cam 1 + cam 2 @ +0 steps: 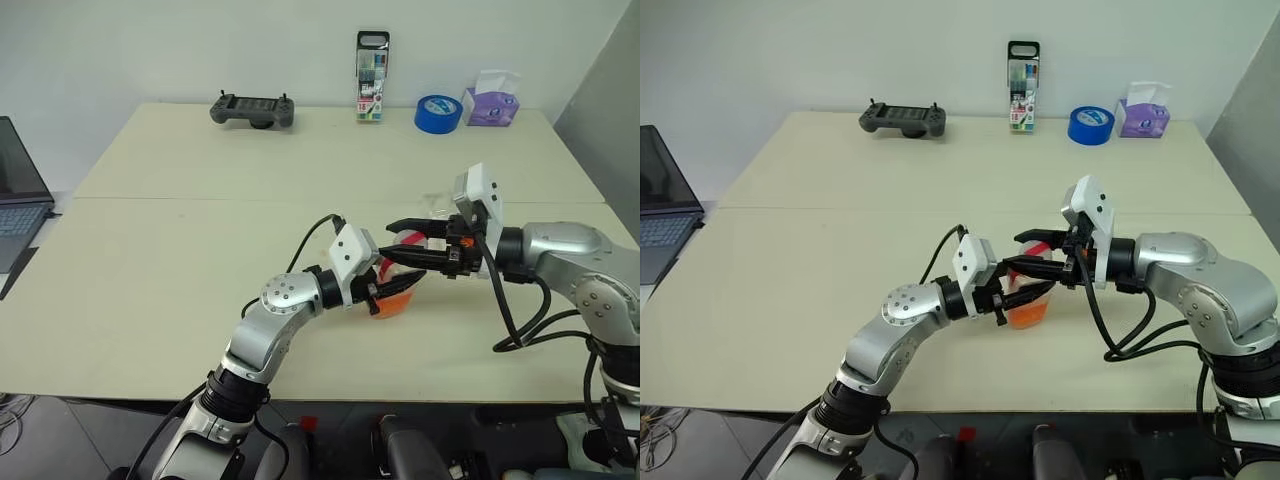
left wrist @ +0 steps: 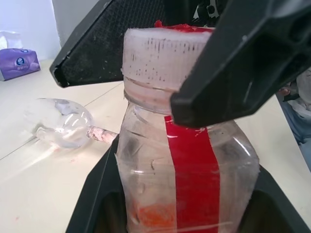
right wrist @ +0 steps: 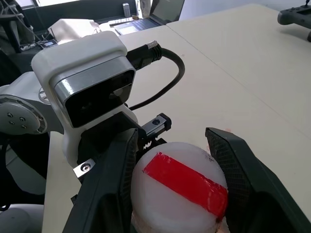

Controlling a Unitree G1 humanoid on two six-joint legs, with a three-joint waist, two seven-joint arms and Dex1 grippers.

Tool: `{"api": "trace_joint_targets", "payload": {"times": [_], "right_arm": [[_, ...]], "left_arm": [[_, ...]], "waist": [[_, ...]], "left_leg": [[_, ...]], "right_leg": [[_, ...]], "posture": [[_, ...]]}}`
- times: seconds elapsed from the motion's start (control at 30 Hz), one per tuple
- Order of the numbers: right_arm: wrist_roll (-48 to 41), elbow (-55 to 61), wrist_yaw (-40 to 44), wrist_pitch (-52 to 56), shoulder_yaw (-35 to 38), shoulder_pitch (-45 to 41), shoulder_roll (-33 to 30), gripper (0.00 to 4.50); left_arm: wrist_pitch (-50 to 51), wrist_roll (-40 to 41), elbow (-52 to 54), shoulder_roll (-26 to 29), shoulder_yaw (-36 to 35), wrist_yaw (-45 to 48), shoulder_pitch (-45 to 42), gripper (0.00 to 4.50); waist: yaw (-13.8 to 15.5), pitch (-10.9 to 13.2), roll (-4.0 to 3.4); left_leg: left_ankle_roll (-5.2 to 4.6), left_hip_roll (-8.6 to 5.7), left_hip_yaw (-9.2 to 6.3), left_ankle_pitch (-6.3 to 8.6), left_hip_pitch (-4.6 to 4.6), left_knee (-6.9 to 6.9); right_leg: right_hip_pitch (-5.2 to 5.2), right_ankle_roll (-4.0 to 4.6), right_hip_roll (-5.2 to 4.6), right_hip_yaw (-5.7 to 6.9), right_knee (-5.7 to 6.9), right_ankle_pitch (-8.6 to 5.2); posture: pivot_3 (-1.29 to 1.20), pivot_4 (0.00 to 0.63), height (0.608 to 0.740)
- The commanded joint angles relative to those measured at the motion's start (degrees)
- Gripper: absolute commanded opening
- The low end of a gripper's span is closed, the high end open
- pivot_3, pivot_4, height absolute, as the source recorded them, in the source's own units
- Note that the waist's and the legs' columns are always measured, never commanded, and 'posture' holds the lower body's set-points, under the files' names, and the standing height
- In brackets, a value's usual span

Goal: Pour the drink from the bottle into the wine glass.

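The white cap is still on the bottle while my right gripper points at my left gripper's camera, so this gripper should open, swing back and regrip the cap [image 3: 180, 187].
My left gripper [image 1: 385, 290] is shut on the body of the clear bottle [image 1: 400, 275], holding it just above the table [image 1: 180, 280]. The orange drink [image 1: 1028, 312] sits low in the bottle. From the opposite side my right gripper [image 1: 395, 245] has its black fingers [image 2: 243, 63] clamped on the bottle's white cap [image 3: 182, 187], which has a red strip across its top. A red label strip [image 2: 194, 184] runs down the bottle. Beyond the bottle the clear wine glass [image 2: 63, 127] appears to lie on its side on the table.
Along the table's far edge are a grey controller [image 1: 252, 109], a tall marker case [image 1: 372, 77], a blue tape roll [image 1: 438, 113] and a purple tissue box [image 1: 490, 103]. A laptop [image 1: 15, 200] sits off the left edge.
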State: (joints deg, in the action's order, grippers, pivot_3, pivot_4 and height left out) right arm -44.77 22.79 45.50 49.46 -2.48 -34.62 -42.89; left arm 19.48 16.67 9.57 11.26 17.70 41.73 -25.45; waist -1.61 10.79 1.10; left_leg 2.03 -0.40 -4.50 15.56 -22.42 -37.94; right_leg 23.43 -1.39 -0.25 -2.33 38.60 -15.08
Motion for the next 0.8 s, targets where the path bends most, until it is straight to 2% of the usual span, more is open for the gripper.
{"api": "trace_joint_targets", "payload": {"times": [0.03, 0.13, 0.23, 0.4, 0.5, 0.63, 0.8], "right_arm": [[-2.70, 3.25, -3.67, 2.61, 5.33, 0.87, -0.01, 2.27], [-3.71, 6.45, -9.81, 3.29, 8.62, 1.96, 2.41, 3.32], [-1.23, 9.98, -17.06, 3.16, 10.00, 4.64, 4.91, 4.16], [-4.60, 20.22, -27.82, 7.64, 11.93, 11.15, 9.22, 4.19], [-6.75, 26.96, -37.64, 11.85, 11.27, 14.03, 13.13, 4.19], [-4.24, 31.84, -51.65, 16.23, 7.86, 13.30, 21.17, 4.19], [0.63, 34.56, -64.31, 20.82, 5.57, 10.96, 29.27, 4.19]], "left_arm": [[-1.62, 0.72, 2.96, -0.41, -2.87, -1.31, -1.13, 1.77], [-1.74, 0.89, 2.32, -0.59, -2.82, -0.76, -1.52, 1.77], [-1.97, 1.04, 1.08, -1.01, -2.97, -0.24, -2.20, 1.77], [-1.97, 1.26, -0.02, -1.84, -2.99, 0.17, -2.62, 1.77], [-2.53, 0.88, -1.05, -2.28, -2.99, 0.48, -2.81, 1.77], [-3.60, 0.52, -2.74, -2.64, -2.97, 0.77, -3.46, 1.77], [-5.10, 0.22, -4.44, -2.40, -3.33, 1.34, -4.02, 1.77]], "waist": [[0.06, 0.00, 0.00], [0.10, 0.00, 0.00], [0.14, 0.00, 0.00], [0.18, 0.00, 0.00], [0.12, 0.00, 0.00], [0.04, 0.00, 0.00], [-0.01, -0.01, -0.01]], "left_leg": [[0.00, -0.02, -0.03, 0.00, -0.01, 0.00], [0.00, -0.02, -0.10, 0.00, -0.04, -0.02], [0.01, -0.01, -0.10, 0.00, -0.01, -0.01], [0.02, -0.01, -0.11, -0.01, -0.09, -0.01], [0.03, -0.01, -0.15, -0.01, -0.07, -0.01], [0.04, 0.00, -0.15, -0.02, 0.00, -0.03], [0.14, 0.00, -0.13, -0.10, 0.05, -0.04]], "right_leg": [[0.00, 0.01, -0.03, -0.01, -0.01, 0.00], [0.00, 0.01, -0.05, -0.02, -0.02, 0.01], [0.00, -0.01, -0.03, -0.02, 0.02, 0.00], [0.00, -0.15, -0.02, -0.02, 0.03, -0.08], [0.02, -0.06, -0.03, -0.05, 0.03, -0.03], [0.02, -0.24, -0.01, -0.08, 0.13, -0.14], [0.02, -0.25, 0.03, -0.10, 0.21, -0.15]], "posture": [[0.00, 0.150, 0.740], [0.00, 0.150, 0.740], [0.00, 0.150, 0.740], [0.00, 0.150, 0.740], [0.00, 0.150, 0.740], [0.00, 0.150, 0.740], [0.00, 0.150, 0.740]]}}
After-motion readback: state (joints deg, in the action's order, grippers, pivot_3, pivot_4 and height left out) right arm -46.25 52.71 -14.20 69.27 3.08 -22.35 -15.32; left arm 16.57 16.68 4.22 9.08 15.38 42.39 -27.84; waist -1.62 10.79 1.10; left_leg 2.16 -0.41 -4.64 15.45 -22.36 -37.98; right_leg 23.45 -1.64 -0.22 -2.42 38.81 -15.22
